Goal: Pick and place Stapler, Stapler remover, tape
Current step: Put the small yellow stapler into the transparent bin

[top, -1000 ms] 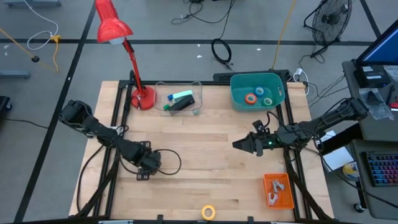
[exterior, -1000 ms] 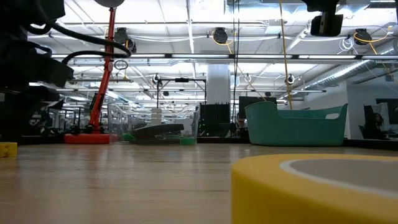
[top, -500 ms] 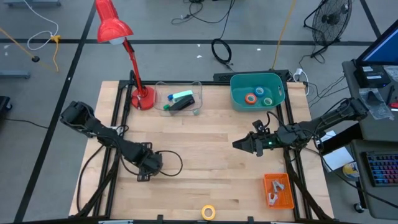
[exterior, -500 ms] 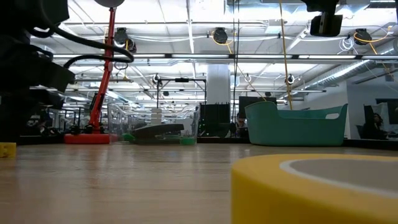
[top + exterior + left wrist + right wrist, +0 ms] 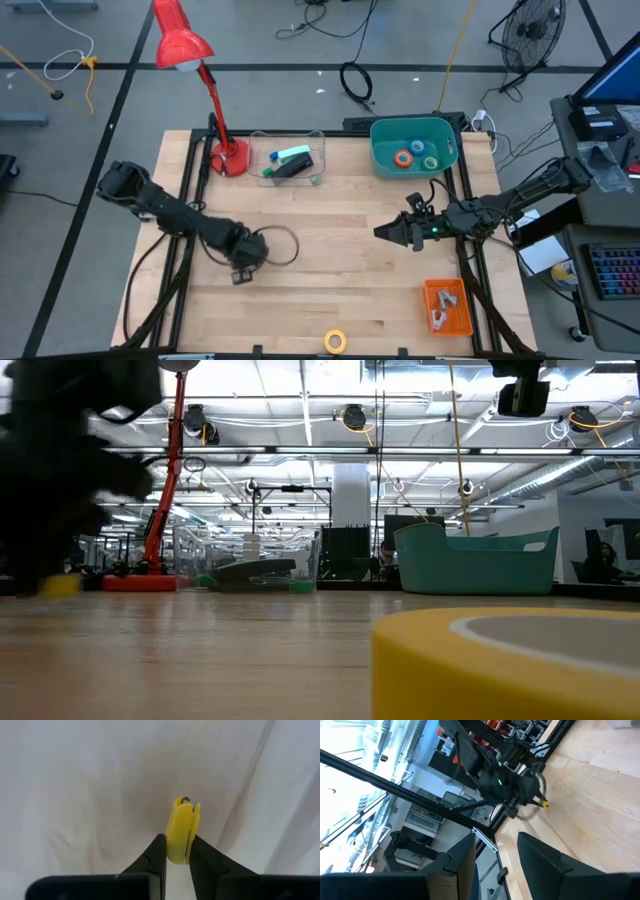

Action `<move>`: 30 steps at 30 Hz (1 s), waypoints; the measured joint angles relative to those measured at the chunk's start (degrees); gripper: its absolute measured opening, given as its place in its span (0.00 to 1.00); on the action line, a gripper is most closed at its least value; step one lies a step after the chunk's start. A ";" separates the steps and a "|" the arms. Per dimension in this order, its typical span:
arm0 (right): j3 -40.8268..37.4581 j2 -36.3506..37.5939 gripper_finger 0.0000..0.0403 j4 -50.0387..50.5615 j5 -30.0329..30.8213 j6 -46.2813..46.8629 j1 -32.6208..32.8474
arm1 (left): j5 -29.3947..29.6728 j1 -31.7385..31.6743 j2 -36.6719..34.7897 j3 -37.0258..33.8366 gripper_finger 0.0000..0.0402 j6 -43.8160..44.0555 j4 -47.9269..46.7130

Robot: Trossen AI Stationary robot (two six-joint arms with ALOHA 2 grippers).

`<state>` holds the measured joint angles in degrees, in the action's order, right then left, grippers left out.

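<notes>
The robot's left gripper should set the yellow stapler remover down between the black stapler and the clear box's front corner [image 5: 307, 174].
A small yellow stapler remover [image 5: 181, 820] sits between the fingers of my left gripper [image 5: 177, 845], which is shut on it and points down over the table's left half [image 5: 243, 272]. In the low view the remover [image 5: 58, 585] shows under the dark gripper. My right gripper [image 5: 380, 232] hovers level over the right half, open with nothing between its fingers [image 5: 495, 845]. A yellow tape roll [image 5: 335, 341] lies flat near the front edge. The stapler [image 5: 292, 162] lies in a clear box. Orange, green and blue tape rolls [image 5: 415, 157] lie in a teal bin. My left gripper pinches the stapler remover's two flat sides [image 5: 180, 837] between its two fingers [image 5: 156, 855]. The fingers come from above, pointing down. The remover stands on edge in the hold, at or just above the tabletop; which of the two I cannot tell.
A red desk lamp [image 5: 228, 155] stands at the back left beside the clear box [image 5: 255, 150]. The teal bin [image 5: 380, 135] is at the back right. An orange tray [image 5: 462, 312] with grey pieces sits near the front right corner. Bare wood lies between the arms.
My left gripper has gone toward the table's right edge and rolled a little. The yellow stapler remover, which was under it at its fingertips, has gone along with it and shows slightly higher in the low view.
</notes>
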<state>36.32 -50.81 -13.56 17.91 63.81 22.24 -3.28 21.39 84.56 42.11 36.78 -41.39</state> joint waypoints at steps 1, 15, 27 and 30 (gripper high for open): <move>0.00 0.00 0.35 0.07 0.02 0.00 0.00 | 0.54 -1.33 -0.87 0.73 0.13 -0.11 0.88; 0.00 0.00 0.35 0.02 1.62 -0.42 0.00 | 7.20 -21.99 -5.42 13.30 0.13 -10.02 8.64; 0.00 0.00 0.35 0.05 1.71 -1.49 0.00 | 0.39 -46.69 -3.15 17.48 0.13 -15.51 16.29; 0.00 0.00 0.35 0.04 1.88 -1.70 0.00 | -3.14 -48.44 0.46 17.46 0.13 -16.02 17.62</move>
<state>36.32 -50.81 -13.52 19.79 62.11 22.24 -6.41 -27.04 85.02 59.57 20.77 -23.78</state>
